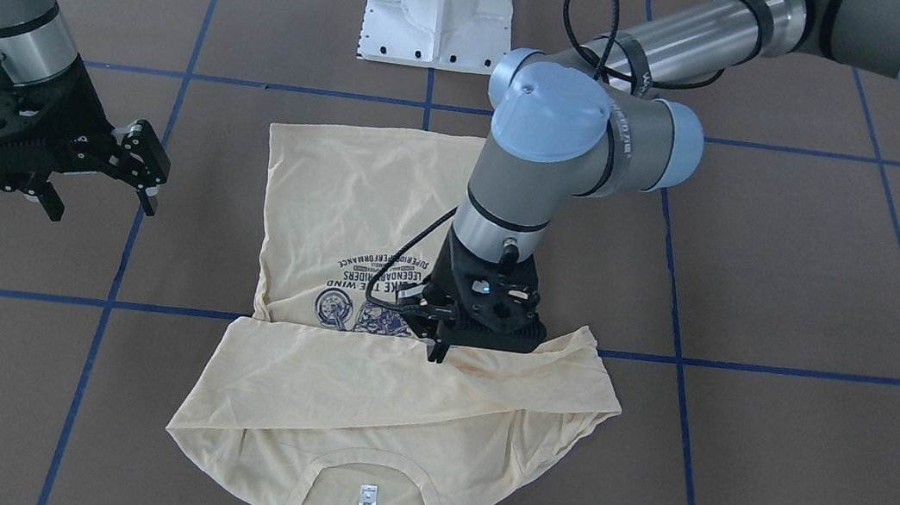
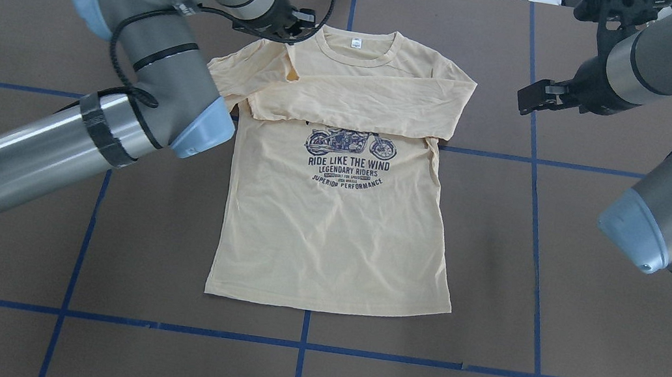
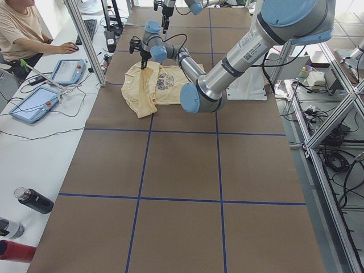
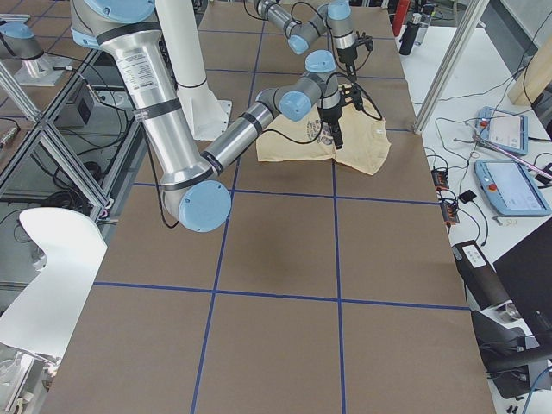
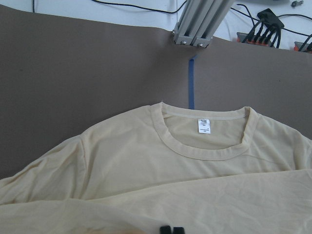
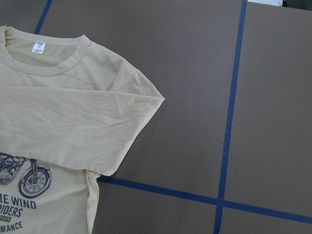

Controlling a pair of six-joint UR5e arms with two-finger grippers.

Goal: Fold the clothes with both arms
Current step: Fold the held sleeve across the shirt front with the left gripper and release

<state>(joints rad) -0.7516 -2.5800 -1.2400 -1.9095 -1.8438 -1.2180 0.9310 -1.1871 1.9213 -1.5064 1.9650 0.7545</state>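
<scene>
The other folded sleeve (image 1: 277,353) is near the shirt edge facing my right gripper. My left gripper should release the sleeve end, now folded across the chest, on it there.
The cream-yellow T-shirt (image 2: 329,234) lies flat and print-up in the middle of the table, its collar (image 5: 204,146) on the far side from the robot base. One long sleeve is folded across the chest above the motorcycle print (image 2: 351,143); the other is still being carried over by my left gripper. My left gripper (image 1: 437,353) points down at the left shoulder side, its fingertips (image 5: 166,230) shut together on the sleeve fabric (image 1: 522,366), which rises a little toward it. My right gripper (image 1: 105,198) hangs open above bare table beside the shirt's right shoulder (image 6: 141,95), holding nothing.
The white pedestal base (image 1: 439,8) stands at the robot's side of the table. Blue tape lines (image 2: 302,345) grid the brown tabletop. An aluminium post (image 5: 197,22) stands beyond the collar. A person (image 3: 23,28) sits at a side desk with tablets, and bottles (image 3: 34,200) lie there.
</scene>
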